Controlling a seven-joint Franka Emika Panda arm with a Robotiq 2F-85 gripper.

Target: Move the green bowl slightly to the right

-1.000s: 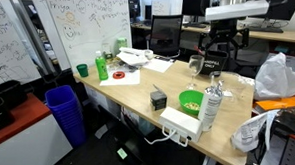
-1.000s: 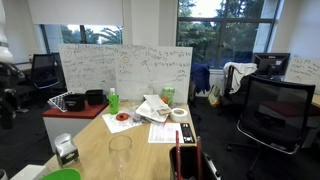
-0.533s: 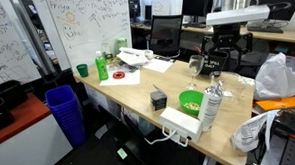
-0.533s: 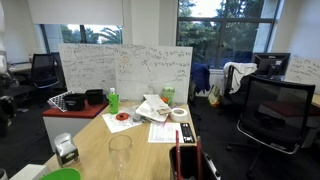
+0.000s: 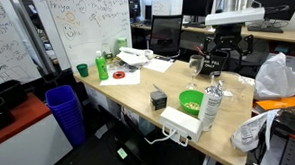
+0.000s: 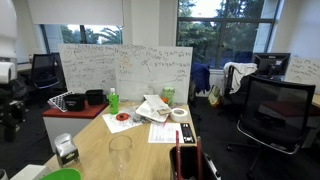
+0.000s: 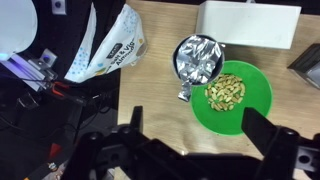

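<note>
The green bowl's rim [image 5: 202, 91] [image 7: 193, 106], on the side opposite the small black object, is the next place my gripper will go to and close on.
The green bowl [image 5: 191, 99] is lime green and holds pale nuts. It sits near the table's front edge, beside a white printed tube [image 5: 210, 103]. It also shows at the bottom edge of an exterior view [image 6: 60, 175] and in the wrist view [image 7: 257, 98]. My gripper [image 5: 214, 54] hangs above the table behind the bowl, and its fingers are apart and empty. In the wrist view the gripper [image 7: 198, 135] is open, and the bowl lies just beyond its right finger. The crinkled foil [image 7: 199, 58] is next to the bowl.
A white box [image 5: 179, 121] and a small black object [image 5: 158, 98] sit near the bowl. A wine glass [image 5: 196, 65] stands behind it. A snack bag [image 7: 110, 50] lies nearby. A green bottle [image 5: 101, 67], a green cup [image 5: 83, 69] and papers are at the far end. A blue bin [image 5: 64, 108] stands beside the table.
The arm has come down slightly above the table. The bowl and the other objects have not moved.
</note>
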